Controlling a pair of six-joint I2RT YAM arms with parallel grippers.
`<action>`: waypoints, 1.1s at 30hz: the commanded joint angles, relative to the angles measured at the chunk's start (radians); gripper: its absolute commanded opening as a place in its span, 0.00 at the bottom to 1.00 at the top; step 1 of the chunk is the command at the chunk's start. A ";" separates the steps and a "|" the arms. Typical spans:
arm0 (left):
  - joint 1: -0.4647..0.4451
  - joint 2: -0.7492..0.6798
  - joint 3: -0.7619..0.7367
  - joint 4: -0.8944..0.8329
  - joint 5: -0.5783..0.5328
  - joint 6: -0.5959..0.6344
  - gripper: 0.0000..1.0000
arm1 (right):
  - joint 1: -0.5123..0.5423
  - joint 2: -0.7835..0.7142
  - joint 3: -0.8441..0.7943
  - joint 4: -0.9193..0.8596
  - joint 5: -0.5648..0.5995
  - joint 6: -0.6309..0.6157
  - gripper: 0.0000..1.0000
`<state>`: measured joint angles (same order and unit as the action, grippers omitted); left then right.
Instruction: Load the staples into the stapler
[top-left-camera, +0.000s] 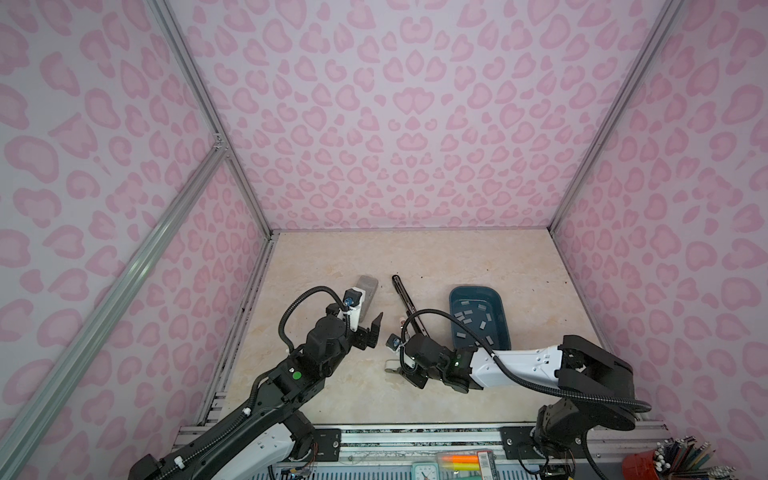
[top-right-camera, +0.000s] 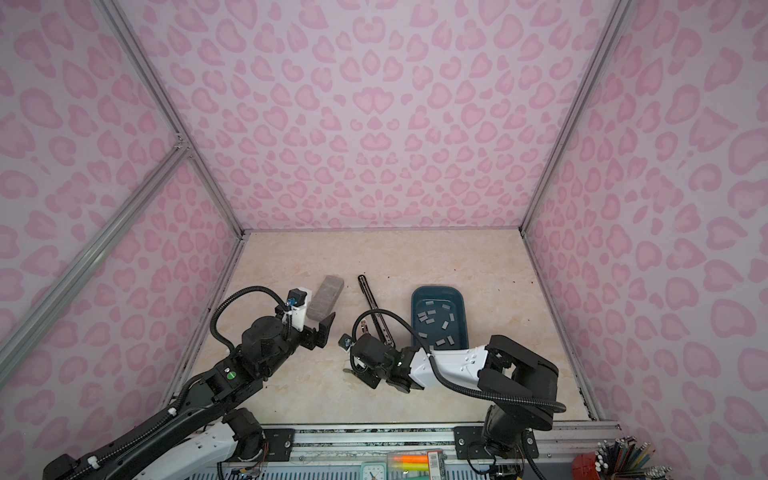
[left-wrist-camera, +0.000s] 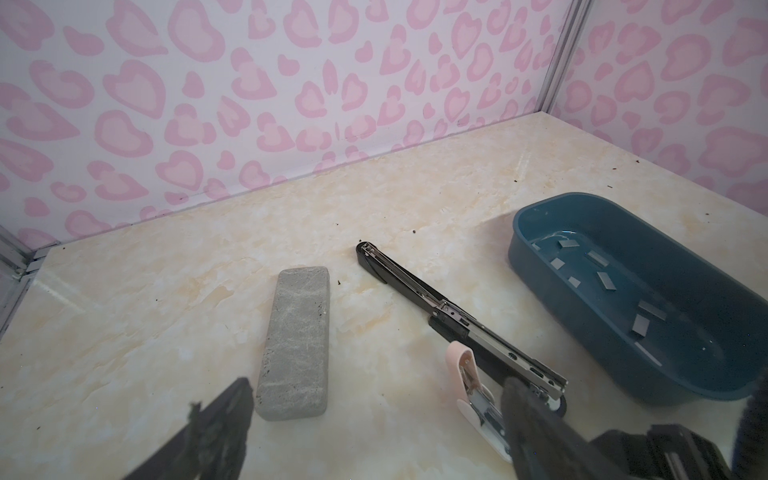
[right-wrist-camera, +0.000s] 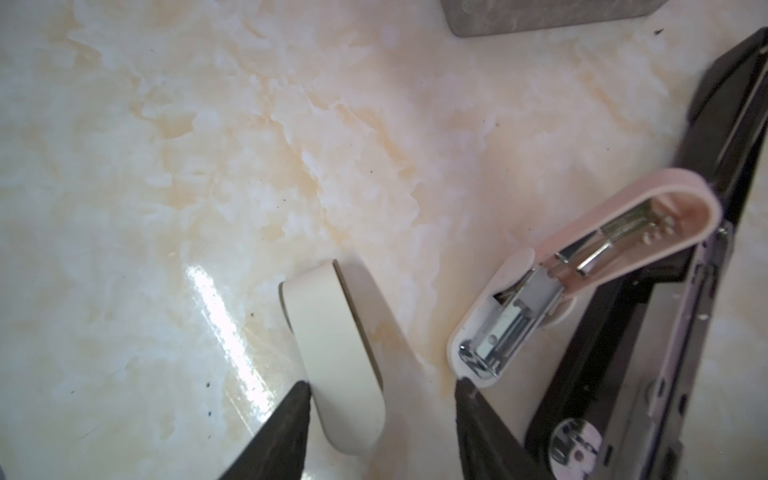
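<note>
The sides of the white rounded piece (top-left-camera: 392, 365), which lies between the fingers of my right gripper, will be gripped by my left gripper as it closes on them.
The black stapler (top-left-camera: 405, 299) (top-right-camera: 371, 301) (left-wrist-camera: 415, 286) lies folded out flat mid-table, its silver channel facing up. Grey staples (top-left-camera: 482, 325) (top-right-camera: 444, 325) (left-wrist-camera: 606, 280) lie loose in a blue tray (top-left-camera: 453, 311) (top-right-camera: 414, 316) (left-wrist-camera: 582, 332) to its right. My left gripper (top-left-camera: 370, 332) (top-right-camera: 326, 328) (left-wrist-camera: 374, 415) hangs open and empty between the grey block and the black stapler. My right gripper (top-left-camera: 401, 372) (top-right-camera: 357, 374) (right-wrist-camera: 382, 384) is open low over the table. A white rounded piece (right-wrist-camera: 332, 353) (top-left-camera: 390, 365) lies between its fingers, against one fingertip (right-wrist-camera: 299, 399).
A small pink and white stapler (left-wrist-camera: 461, 361) (right-wrist-camera: 623, 216) lies hinged open against the black stapler's near end. A grey speckled block (top-left-camera: 368, 286) (top-right-camera: 328, 297) (left-wrist-camera: 297, 340) lies to the left. Pink patterned walls enclose the table on three sides.
</note>
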<state>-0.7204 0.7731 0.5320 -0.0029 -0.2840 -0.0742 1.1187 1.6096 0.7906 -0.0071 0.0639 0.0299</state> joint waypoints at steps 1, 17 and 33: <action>-0.001 0.004 0.014 0.016 0.014 0.009 0.93 | 0.000 -0.005 -0.010 -0.014 0.061 -0.016 0.55; -0.006 0.164 0.134 -0.143 0.193 0.015 0.80 | -0.019 -0.337 -0.190 0.105 0.096 0.038 0.59; -0.081 0.270 0.055 -0.152 0.397 0.017 0.68 | -0.191 -0.819 -0.474 0.225 0.064 0.160 0.66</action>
<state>-0.7883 0.9939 0.5568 -0.1425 0.0612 -0.0845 0.9295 0.8326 0.3504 0.1520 0.1333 0.1711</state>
